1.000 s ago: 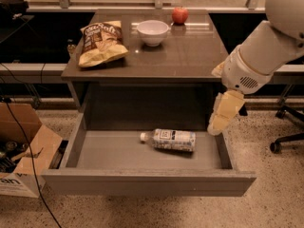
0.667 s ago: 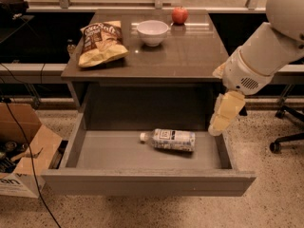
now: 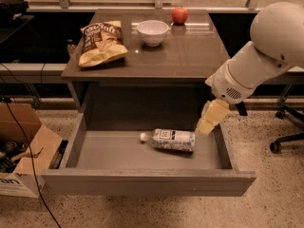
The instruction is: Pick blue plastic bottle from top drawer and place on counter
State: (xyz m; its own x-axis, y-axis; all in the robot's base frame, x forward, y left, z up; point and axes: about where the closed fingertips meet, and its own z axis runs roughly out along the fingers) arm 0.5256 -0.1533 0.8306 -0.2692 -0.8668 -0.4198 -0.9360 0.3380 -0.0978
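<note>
The blue plastic bottle has its base end (image 3: 188,142) opposite its white cap. Next, I close my gripper on that end of the bottle.
The blue plastic bottle (image 3: 168,139) lies on its side in the open top drawer (image 3: 147,182), right of the middle, its white cap pointing left. The counter (image 3: 190,56) is the glossy grey-brown top of the cabinet above the drawer. My gripper (image 3: 209,120) hangs from the white arm over the right end of the drawer, just above and to the right of the bottle's base. It holds nothing that I can see.
On the counter sit a chip bag (image 3: 101,42), a white bowl (image 3: 152,32) and a red apple (image 3: 179,15). A cardboard box (image 3: 23,163) with cables stands on the floor at the left. An office chair base (image 3: 286,141) stands at the right.
The gripper has moved slightly left and down towards the bottle. The bottle has not moved.
</note>
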